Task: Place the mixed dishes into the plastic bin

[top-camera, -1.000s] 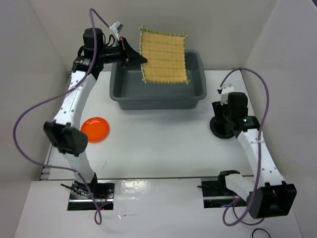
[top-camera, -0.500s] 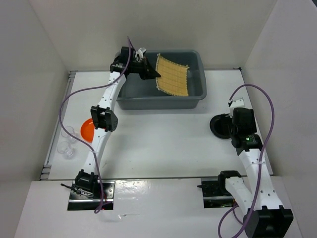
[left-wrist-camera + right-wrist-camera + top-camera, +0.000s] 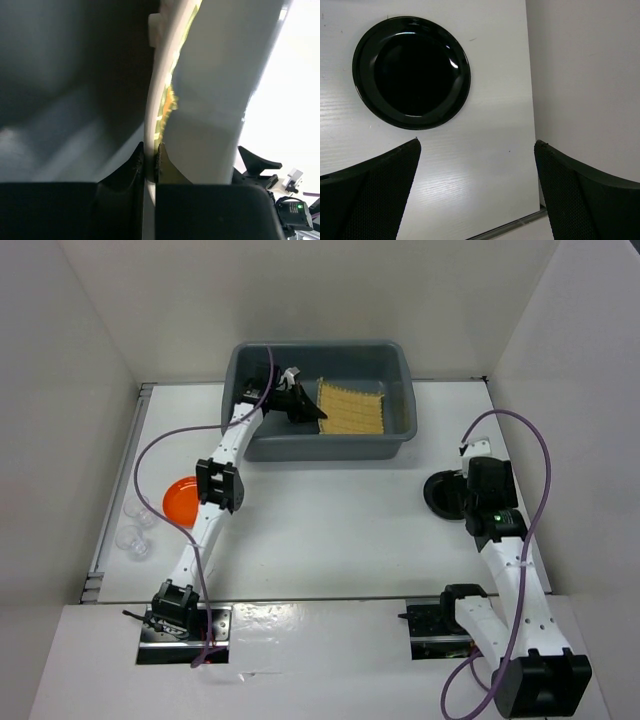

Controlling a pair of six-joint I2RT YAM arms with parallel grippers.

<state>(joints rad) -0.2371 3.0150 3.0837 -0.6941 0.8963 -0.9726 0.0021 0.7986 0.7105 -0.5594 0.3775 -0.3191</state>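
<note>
The black dish's rim (image 3: 465, 502) (image 3: 469, 77) has a side farthest from the orange plate. My right gripper should go to that side next and close there.
The square yellow woven mat (image 3: 352, 408) lies low inside the blue-grey plastic bin (image 3: 330, 448). My left gripper (image 3: 313, 412) reaches into the bin and is shut on the mat's left edge. In the left wrist view the mat (image 3: 169, 102) shows edge-on, pinched in the gripper (image 3: 150, 161). The round black dish (image 3: 443, 494) sits on the table at the right. My right gripper (image 3: 477, 145) is open and empty, hovering just beside the dish (image 3: 411, 72). The orange plate (image 3: 180, 498) and two tiny clear cups (image 3: 137, 528) sit at the left.
White walls enclose the table on the left, back and right. The right wall (image 3: 580, 75) stands close beside my right gripper. The bin stands at the back centre. The left arm stretches from its base (image 3: 172, 612) past the orange plate.
My left arm has carried the mat from above the bin's back rim down into the bin. My right gripper has drawn back slightly from over the black dish.
</note>
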